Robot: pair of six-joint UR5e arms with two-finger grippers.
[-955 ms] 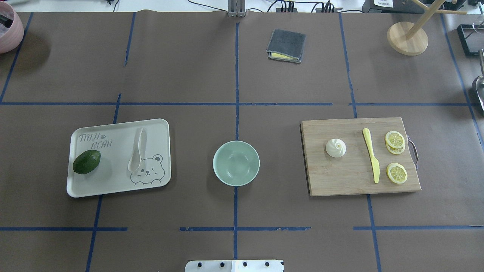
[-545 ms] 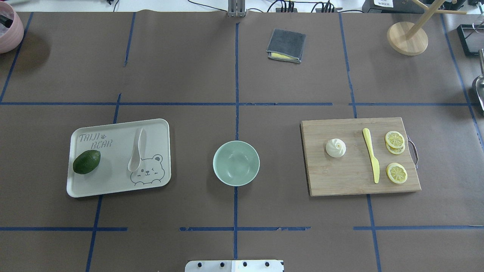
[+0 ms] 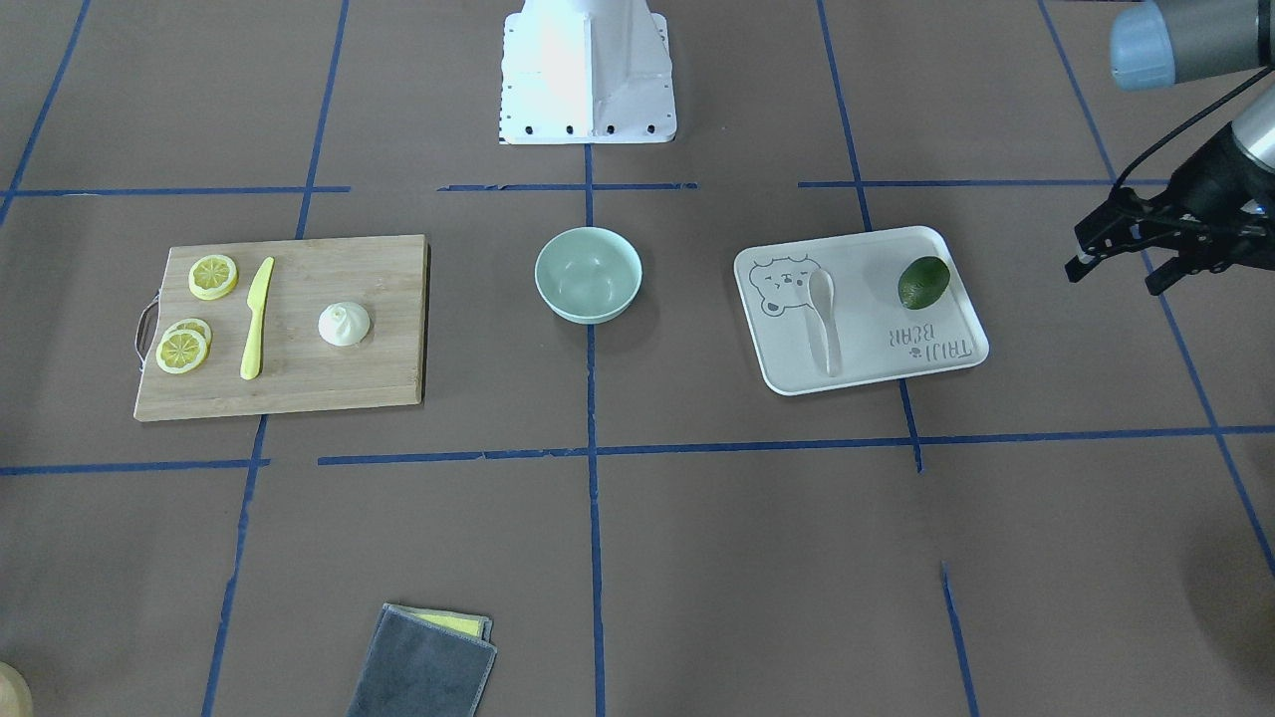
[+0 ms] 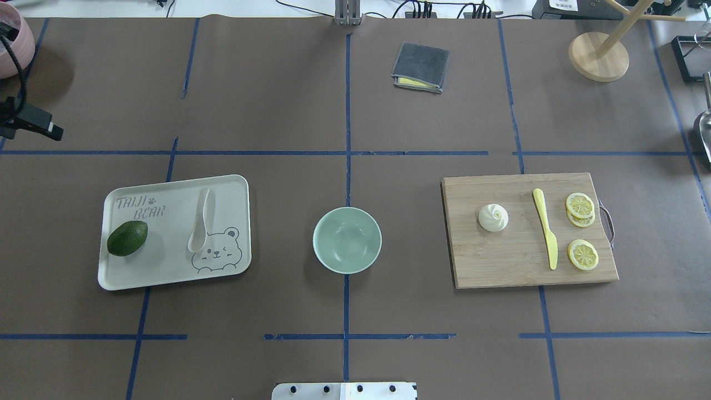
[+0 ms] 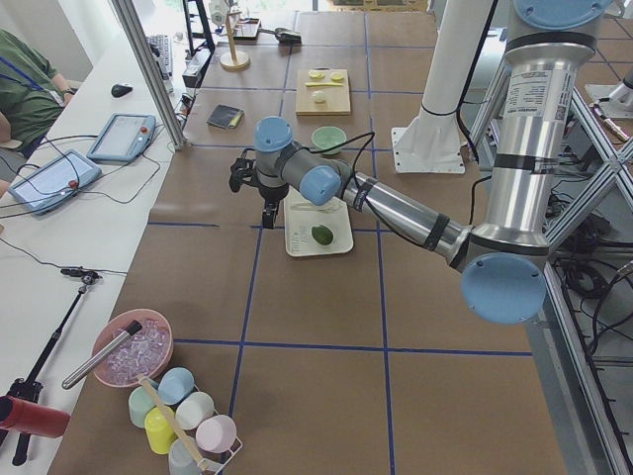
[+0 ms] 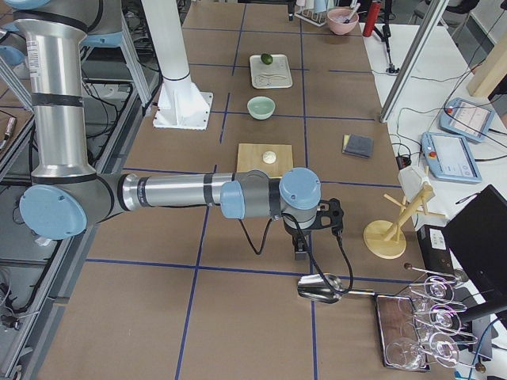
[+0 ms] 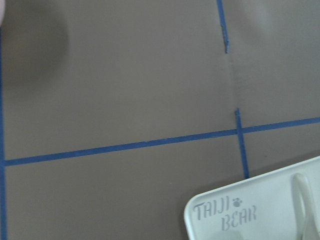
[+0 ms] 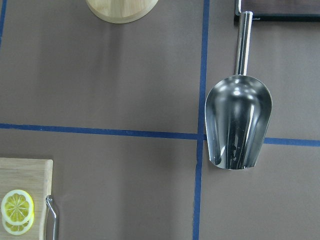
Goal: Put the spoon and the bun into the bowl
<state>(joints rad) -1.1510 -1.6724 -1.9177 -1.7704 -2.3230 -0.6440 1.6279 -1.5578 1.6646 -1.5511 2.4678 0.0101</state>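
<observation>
The cream spoon is to be taken by my left gripper, which will close on the handle [image 3: 828, 328] [image 7: 308, 216] near the spoon's rounded end, on the white tray.
The cream spoon [image 4: 201, 221] lies on the white bear-print tray [image 4: 166, 266] at the left; its handle shows in the left wrist view [image 7: 306, 200]. The white bun [image 4: 493, 217] sits on the wooden cutting board [image 4: 500, 261] at the right. The mint-green bowl [image 4: 347, 240] stands empty between them at the table's middle. My left gripper [image 3: 1111, 277] is open and empty, hovering outside the tray's far left corner. My right gripper [image 6: 305, 237] shows only in the exterior right view, beyond the board's outer end; it is open.
A dark green avocado [image 4: 127, 238] lies on the tray. A yellow knife [image 4: 546, 228] and lemon slices [image 4: 582, 254] lie on the board. A grey cloth [image 4: 420, 67], a wooden stand [image 4: 598, 55], a metal scoop [image 8: 239, 125] and a pink bowl [image 4: 14, 44] sit at the table's edges.
My left gripper has come into the overhead view at its left edge. The spoon, bun and bowl have not moved.
</observation>
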